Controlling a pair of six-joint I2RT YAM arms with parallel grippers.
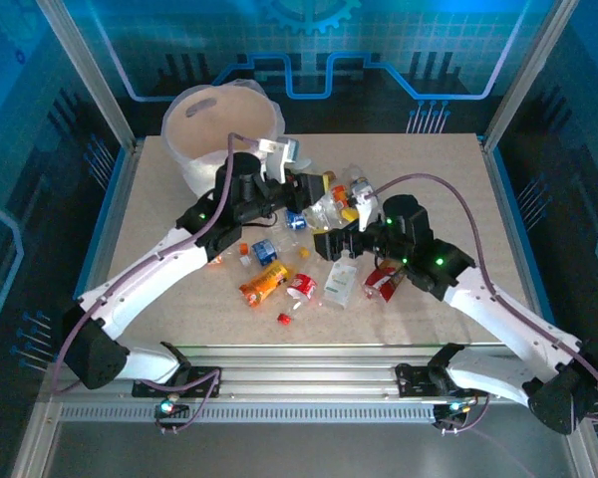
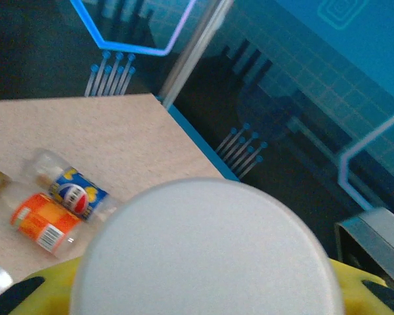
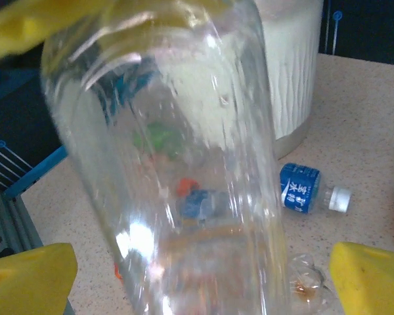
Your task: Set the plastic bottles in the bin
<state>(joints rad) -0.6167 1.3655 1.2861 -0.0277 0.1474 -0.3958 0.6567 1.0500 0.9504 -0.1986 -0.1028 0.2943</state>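
I should release the bottle with my left gripper inside the bag-lined white bin [image 1: 229, 141], near the bin's front side.
The white bin [image 1: 204, 149] with its bag liner stands at the table's back left, and its ribbed wall [image 3: 289, 65] shows in the right wrist view. My left gripper [image 1: 282, 154] is raised beside the bin's rim, shut on a bottle [image 1: 297, 149] whose round white end [image 2: 203, 256] sits between the yellow fingers [image 2: 26, 289]. My right gripper [image 1: 336, 217] is at mid-table, open, its yellow fingers not touching the clear unlabelled bottle [image 3: 184, 177] that my left gripper holds. Several more bottles lie on the table: orange [image 1: 264, 284], red [image 1: 299, 287], clear [image 1: 342, 279] and blue-labelled [image 3: 300, 189].
A cluster of bottles and loose caps lies between the two arms. A blue-and-yellow labelled bottle [image 2: 79, 193] and an orange one [image 2: 43, 220] lie at the table's back middle. Metal frame posts [image 1: 100, 80] stand at the back corners.
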